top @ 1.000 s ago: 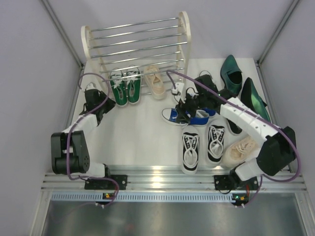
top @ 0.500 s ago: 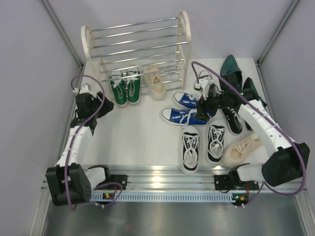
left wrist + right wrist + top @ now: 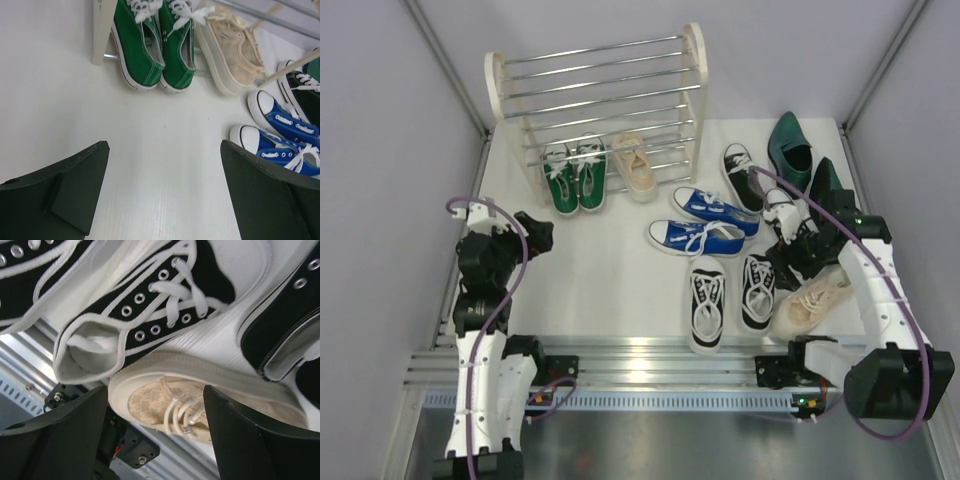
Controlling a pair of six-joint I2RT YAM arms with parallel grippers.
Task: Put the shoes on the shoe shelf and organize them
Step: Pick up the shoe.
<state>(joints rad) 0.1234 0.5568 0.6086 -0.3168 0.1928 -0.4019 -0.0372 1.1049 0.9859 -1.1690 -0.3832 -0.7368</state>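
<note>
The front beige sneaker has an opening's edge (image 3: 833,275) (image 3: 277,408) behind its laces, on the side toward the dark green shoes. Next, my right gripper closes there.
The shoe shelf (image 3: 595,90) stands at the back, chrome rods between cream side panels. A green sneaker pair (image 3: 575,178) and one beige sneaker (image 3: 636,166) sit at its foot, also seen from the left wrist as the green pair (image 3: 150,45) and the beige sneaker (image 3: 230,50). My left gripper (image 3: 532,238) hangs open and empty over bare table (image 3: 164,145), well short of the green pair. My right gripper (image 3: 798,268) is open, its jaws still above the second beige sneaker (image 3: 165,405) without touching it. A black-and-white sneaker (image 3: 165,305) lies just beyond.
Blue sneakers (image 3: 705,222) lie mid-table. A black-and-white pair (image 3: 730,295) sits near the front rail, and two more black-and-white sneakers (image 3: 742,172) lie farther back. Dark green dress shoes (image 3: 790,145) are at the back right. Side walls (image 3: 380,200) stand close to both arms.
My left arm has drawn back from the green pair toward the near left, its jaws opening wide. My right arm has swung from the blue sneakers over to the front beige sneaker, opening further.
</note>
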